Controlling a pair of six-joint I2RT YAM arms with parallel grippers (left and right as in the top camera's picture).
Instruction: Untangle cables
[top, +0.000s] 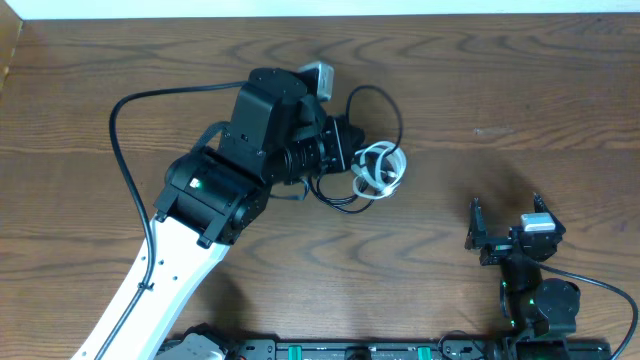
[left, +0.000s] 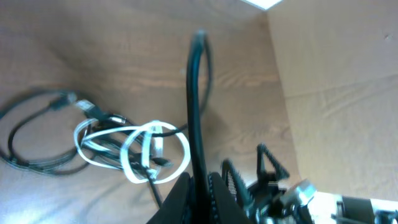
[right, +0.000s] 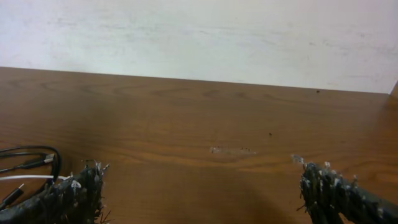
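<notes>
The robot's right gripper should close on the outer loops (top: 401, 168) of the white cable, on the side that faces away from the left gripper.
The cables lie tangled near the table's middle: a white cable (top: 381, 167) coiled in loops, with black cables (top: 388, 108) looping around and under it. In the left wrist view the white coil (left: 155, 151) lies ahead and a black loop (left: 25, 144) lies to the left. My left gripper (left: 199, 182) is shut on a black cable (left: 196, 106) that rises straight up from between its fingers. Seen from overhead, the left gripper (top: 348, 150) sits right at the tangle's left side. My right gripper (top: 507, 213) stands open and empty at the lower right, well apart from the tangle.
The left arm's thick black wire (top: 125, 160) arcs over the table's left part. A pale wall (right: 199, 37) runs along the far table edge. The right gripper (right: 205, 194) faces bare wood, with cable ends (right: 31, 163) at the left border of its view.
</notes>
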